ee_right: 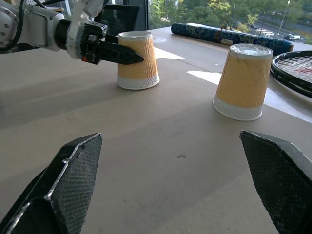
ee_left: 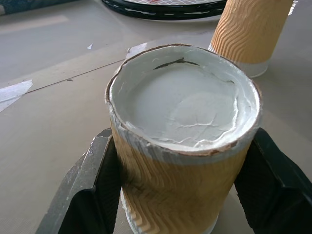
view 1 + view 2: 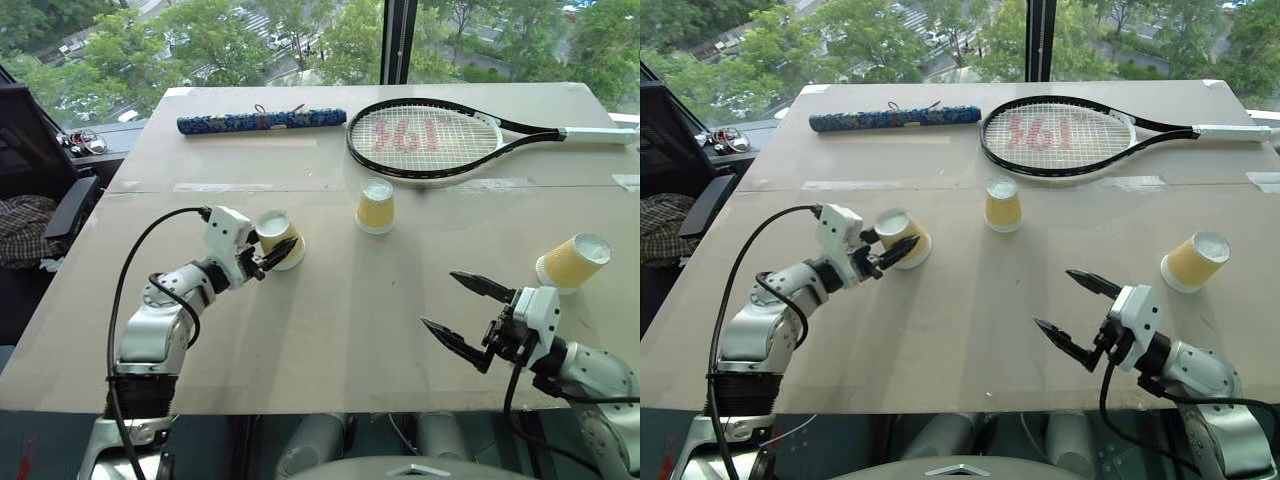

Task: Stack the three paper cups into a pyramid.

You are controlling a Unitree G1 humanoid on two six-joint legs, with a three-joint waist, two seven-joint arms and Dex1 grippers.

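Observation:
The paper cup in my left gripper should be let go on the bare table [image 3: 434, 282] between the other paper cups, slightly closer to me.
Three paper cups stand upside down on the beige table, yellow-tan with white bases up. The left paper cup [image 3: 281, 236] sits between the fingers of my left gripper [image 3: 277, 255]. The left wrist view shows the black fingers [image 2: 92, 190] pressed against both sides of that cup [image 2: 183, 105], which rests on the table. The middle cup [image 3: 375, 206] stands alone near the racket. At the right is the third cup [image 3: 572, 262], beyond my right gripper [image 3: 440, 298]. That gripper hovers wide open over bare table with nothing between its fingers.
A black tennis racket [image 3: 425, 138] with red lettering lies at the back of the table. A blue rolled tube [image 3: 261, 121] lies to its left. Strips of tape [image 3: 222, 187] cross the board [image 3: 340, 330]. A dark chair [image 3: 40, 200] stands off the left edge.

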